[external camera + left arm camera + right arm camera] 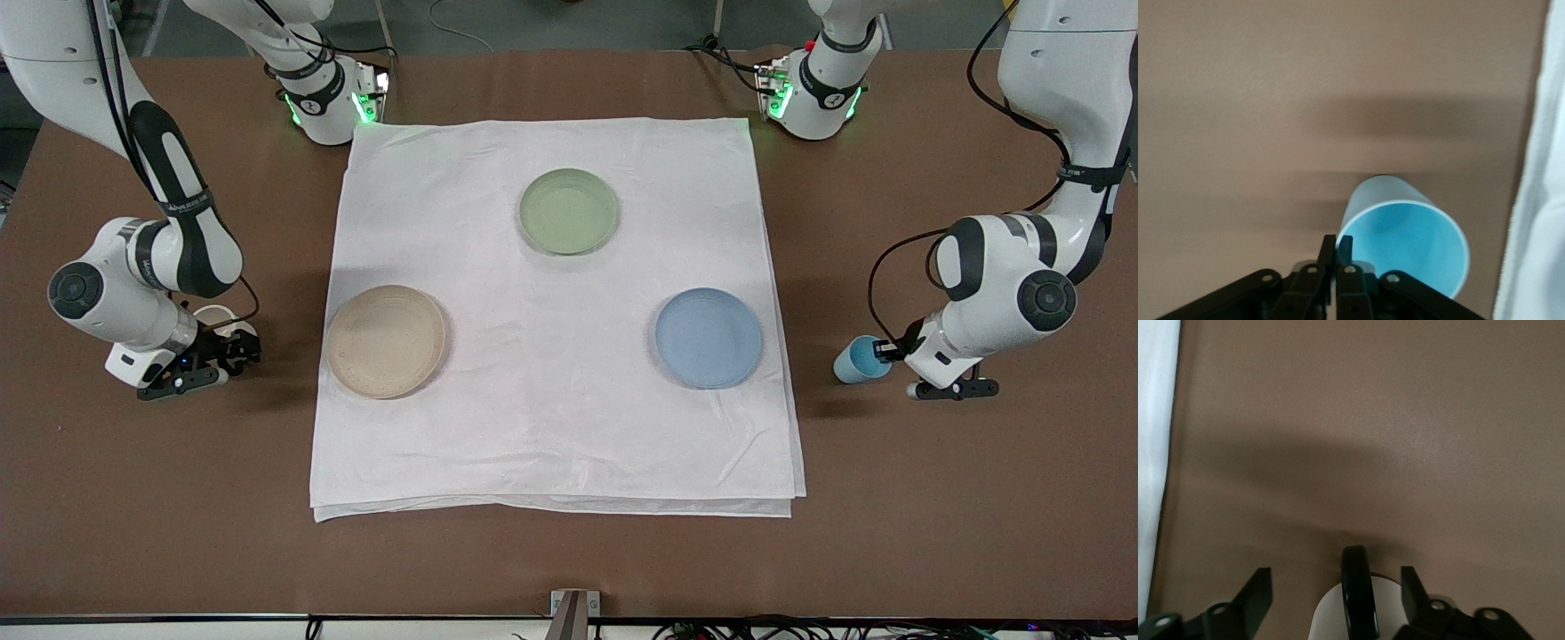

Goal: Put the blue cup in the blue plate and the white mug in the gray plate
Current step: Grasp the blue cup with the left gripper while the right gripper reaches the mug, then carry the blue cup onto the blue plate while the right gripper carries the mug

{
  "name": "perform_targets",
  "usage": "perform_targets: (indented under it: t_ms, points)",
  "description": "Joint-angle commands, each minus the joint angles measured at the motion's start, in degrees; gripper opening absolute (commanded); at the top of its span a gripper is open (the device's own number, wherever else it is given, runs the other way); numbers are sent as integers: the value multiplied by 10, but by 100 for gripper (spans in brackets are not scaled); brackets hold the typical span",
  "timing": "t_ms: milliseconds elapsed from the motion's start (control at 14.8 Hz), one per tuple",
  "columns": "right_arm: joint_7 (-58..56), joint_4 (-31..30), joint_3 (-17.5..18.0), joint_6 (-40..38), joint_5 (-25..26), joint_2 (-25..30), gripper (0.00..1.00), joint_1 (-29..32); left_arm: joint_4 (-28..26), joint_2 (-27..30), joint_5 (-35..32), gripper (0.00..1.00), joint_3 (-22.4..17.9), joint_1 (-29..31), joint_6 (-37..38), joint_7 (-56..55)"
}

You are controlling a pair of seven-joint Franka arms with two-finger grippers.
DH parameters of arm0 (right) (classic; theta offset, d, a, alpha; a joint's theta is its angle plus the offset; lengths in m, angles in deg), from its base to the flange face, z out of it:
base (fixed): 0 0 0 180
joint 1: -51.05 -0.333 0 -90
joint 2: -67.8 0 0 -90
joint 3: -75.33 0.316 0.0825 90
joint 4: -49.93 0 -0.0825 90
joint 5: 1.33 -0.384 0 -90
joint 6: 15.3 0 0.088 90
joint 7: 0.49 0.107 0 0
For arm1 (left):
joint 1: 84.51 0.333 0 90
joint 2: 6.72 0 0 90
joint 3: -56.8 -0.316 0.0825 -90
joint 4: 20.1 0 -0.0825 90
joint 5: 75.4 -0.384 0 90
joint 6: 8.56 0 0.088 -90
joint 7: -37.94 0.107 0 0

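Note:
Next, I set the blue cup down on the middle of the blue plate (pixel 709 340) using my left gripper.
The blue cup (pixel 859 360) stands upright on the brown table off the cloth, at the left arm's end; it also shows in the left wrist view (pixel 1405 243). My left gripper (pixel 885 350) (pixel 1336 248) is shut on its rim. The white mug (pixel 216 317) with its dark handle (pixel 1358 600) stands on the table at the right arm's end. My right gripper (pixel 233 345) (pixel 1336 583) is open, one finger on each side of the handle. The blue plate (pixel 709 337) and the beige plate (pixel 385 340) lie empty on the cloth.
A white cloth (pixel 551 427) covers the middle of the brown table; its edge shows in the left wrist view (pixel 1538 200) and the right wrist view (pixel 1155 420). A sage-green plate (pixel 568 211) lies on it nearer the robots' bases.

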Motion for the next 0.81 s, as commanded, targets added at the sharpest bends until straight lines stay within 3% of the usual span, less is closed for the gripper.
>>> perform_targets:
  t_ms: [0,68,136,271,542,746]
  points:
    - [-11,-6,4,0,0,5,36,9,-1,28,9,0,8,1,16,3]
    - [-9,-6,4,-2,0,5,13,9,0,39,10,0,16,1,30,-2]
    - [-6,-3,4,-3,-3,5,2,9,0,48,10,0,25,1,43,-16]
    - [-6,8,4,-23,-5,8,0,10,-1,63,10,0,56,1,65,-66]
    - [33,87,9,-173,-29,18,0,5,-2,78,10,0,141,1,98,-193]
    - [134,70,11,-195,-80,51,0,-48,-1,70,10,0,188,-2,95,-279]
